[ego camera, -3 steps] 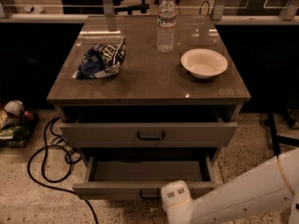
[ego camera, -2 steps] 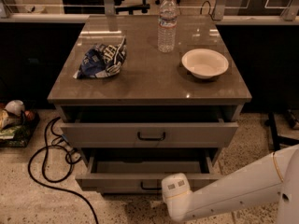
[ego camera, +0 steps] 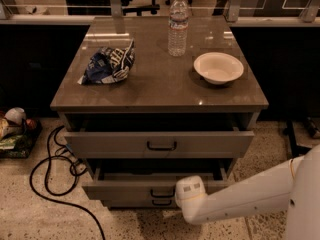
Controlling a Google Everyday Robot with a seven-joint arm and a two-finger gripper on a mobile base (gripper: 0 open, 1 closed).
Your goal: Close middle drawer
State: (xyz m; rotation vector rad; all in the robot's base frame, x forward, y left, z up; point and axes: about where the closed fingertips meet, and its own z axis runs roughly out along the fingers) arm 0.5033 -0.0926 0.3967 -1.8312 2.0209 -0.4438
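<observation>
The middle drawer now stands out only a little. The robot's gripper will release the middle drawer once its front is pushed into the cabinet gap (ego camera: 161, 176) below the top drawer.
The middle drawer (ego camera: 125, 189) is the second grey-beige front with a small black bar handle (ego camera: 162, 193). It stands out only a little from the cabinet, and a thin strip of its inside shows. My gripper (ego camera: 188, 188) is at the end of the white arm (ego camera: 250, 196), which comes in from the lower right. It is right up against the drawer's front, just right of the handle. The top drawer (ego camera: 100, 144) above it is pulled out too. The lowest drawer (ego camera: 135, 203) shows as a narrow strip below.
On the cabinet top (ego camera: 165, 91) lie a crumpled blue chip bag (ego camera: 109, 64), a clear water bottle (ego camera: 178, 25) and a white bowl (ego camera: 218, 67). A black cable (ego camera: 47, 174) loops on the floor at the left, next to some clutter (ego camera: 14, 129).
The middle drawer has slid inward and now stands out much less. My arm and gripper have moved toward the cabinet with it.
</observation>
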